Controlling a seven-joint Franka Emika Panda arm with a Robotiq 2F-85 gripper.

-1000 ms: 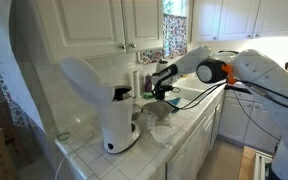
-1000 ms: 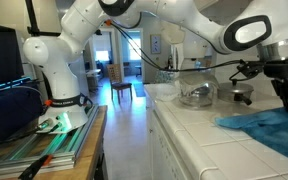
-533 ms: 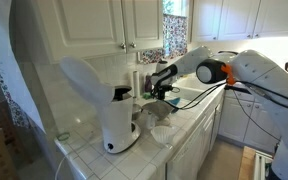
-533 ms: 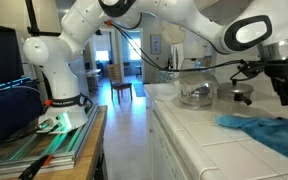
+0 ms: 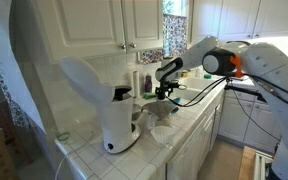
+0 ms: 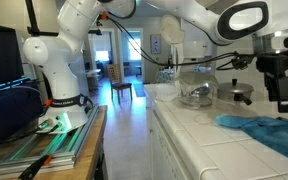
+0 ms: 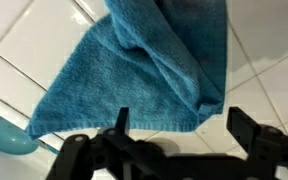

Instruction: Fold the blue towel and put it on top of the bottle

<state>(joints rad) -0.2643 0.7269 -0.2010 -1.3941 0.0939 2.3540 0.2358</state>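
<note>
My gripper is going to close on the blue towel's end (image 5: 173, 100) toward the white bowl, away from the pale blue rounded thing.
The blue towel (image 7: 149, 60) lies crumpled, partly doubled over, on the white tiled counter (image 7: 264, 60); it also shows in an exterior view as a flat heap (image 6: 269, 128). My gripper (image 7: 181, 128) hangs just above the towel's near edge, open, with nothing between its dark fingers (image 7: 121, 122). In both exterior views the gripper (image 6: 282, 98) (image 5: 165, 92) stands over the counter, clear of the cloth. A pale blue rounded thing (image 7: 9, 136) lies by the towel's corner; whether it is the bottle I cannot tell.
A white appliance (image 5: 116, 118) and a white coffee filter (image 5: 162, 133) stand on the counter near its front edge. A glass coffee pot (image 6: 196, 95) sits behind the towel. Wall cabinets (image 5: 114, 25) hang above. The robot's base (image 6: 59, 95) stands on a side table.
The gripper has opened and let go of the towel, then lifted a little. The towel's raised part has dropped flat onto the counter.
</note>
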